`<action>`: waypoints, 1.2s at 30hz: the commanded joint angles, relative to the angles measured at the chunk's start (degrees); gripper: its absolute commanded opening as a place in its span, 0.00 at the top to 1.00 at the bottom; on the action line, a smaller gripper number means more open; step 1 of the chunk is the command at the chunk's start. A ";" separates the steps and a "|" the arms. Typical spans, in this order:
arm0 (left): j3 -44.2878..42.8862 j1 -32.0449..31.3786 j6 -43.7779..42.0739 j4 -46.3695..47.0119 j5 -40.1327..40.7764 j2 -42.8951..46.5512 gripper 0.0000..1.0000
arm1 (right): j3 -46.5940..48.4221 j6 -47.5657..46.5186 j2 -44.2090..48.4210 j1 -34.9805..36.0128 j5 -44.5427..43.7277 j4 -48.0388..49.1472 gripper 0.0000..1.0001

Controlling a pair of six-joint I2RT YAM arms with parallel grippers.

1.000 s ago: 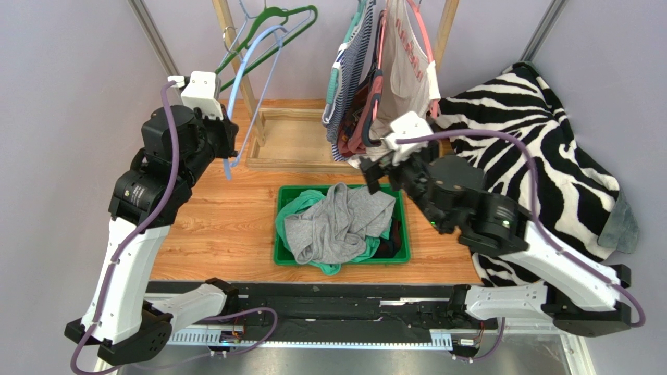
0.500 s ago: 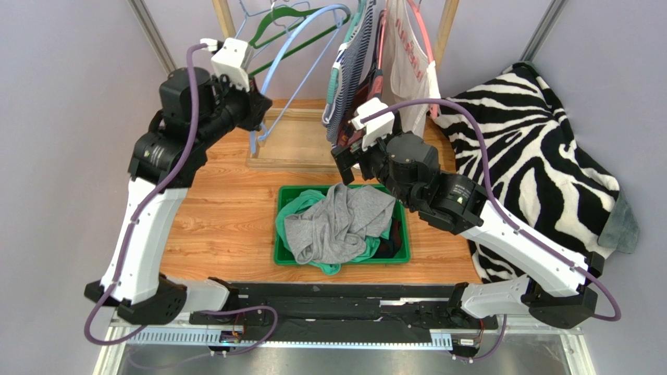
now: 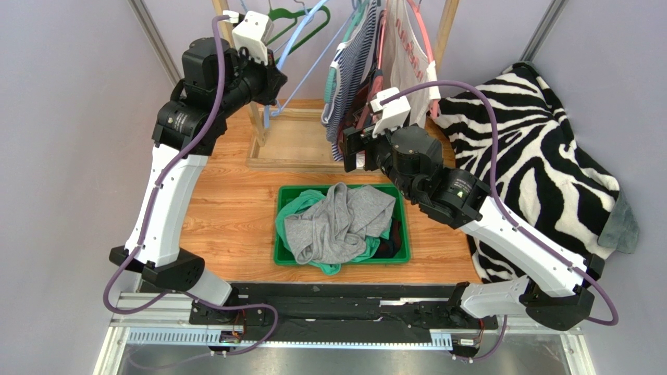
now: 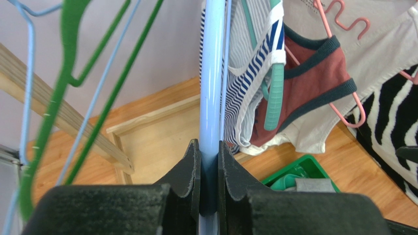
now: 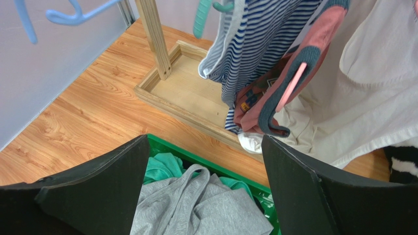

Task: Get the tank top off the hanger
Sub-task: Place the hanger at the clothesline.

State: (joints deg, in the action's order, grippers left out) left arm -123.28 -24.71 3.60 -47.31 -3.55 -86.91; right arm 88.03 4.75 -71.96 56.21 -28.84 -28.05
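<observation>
The robot's right gripper should close on the near shoulder strap [image 3: 342,51] of the striped top, close to the end of the teal hanger.
My left gripper [image 3: 270,82] is shut on the bar of a bare light blue hanger [image 3: 301,31], raised high by the rack; in the left wrist view the jaws [image 4: 209,147] pinch the blue bar [image 4: 212,73]. A grey tank top [image 3: 337,223] lies crumpled in the green bin [image 3: 279,234], free of any hanger. My right gripper [image 3: 354,148] is open and empty above the bin's far edge; its wrist view [image 5: 205,142] looks down on the grey top [image 5: 196,205].
A striped top [image 3: 344,70], a rust tank top [image 4: 314,73] on a pink hanger and a white top [image 3: 407,62] hang on the rack. A bare green hanger [image 3: 293,12] hangs left. The wooden rack base [image 3: 290,141] is behind the bin; a zebra blanket [image 3: 532,133] is right.
My left arm has lifted the blue hanger up and rightward toward the rack's rail. My right gripper has shifted a little along the bottom of the hanging clothes, still open.
</observation>
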 commanded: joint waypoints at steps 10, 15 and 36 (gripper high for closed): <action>-1.53 1.77 -2.63 4.59 10.58 1.74 1.00 | -3.39 9.31 3.93 -2.33 -2.36 -6.14 0.14; 0.33 1.86 -2.72 4.95 10.67 1.66 1.00 | -3.92 8.96 4.55 -2.33 -3.33 -6.22 0.14; -12.77 1.86 -2.89 6.35 12.25 -15.65 1.00 | -5.33 13.61 6.49 -2.33 -5.34 -10.08 0.16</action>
State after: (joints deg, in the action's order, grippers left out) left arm -133.73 -23.09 1.34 -44.47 7.20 -103.37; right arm 80.86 15.75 -66.22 53.91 -31.77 -36.99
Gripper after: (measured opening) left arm 0.143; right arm 0.836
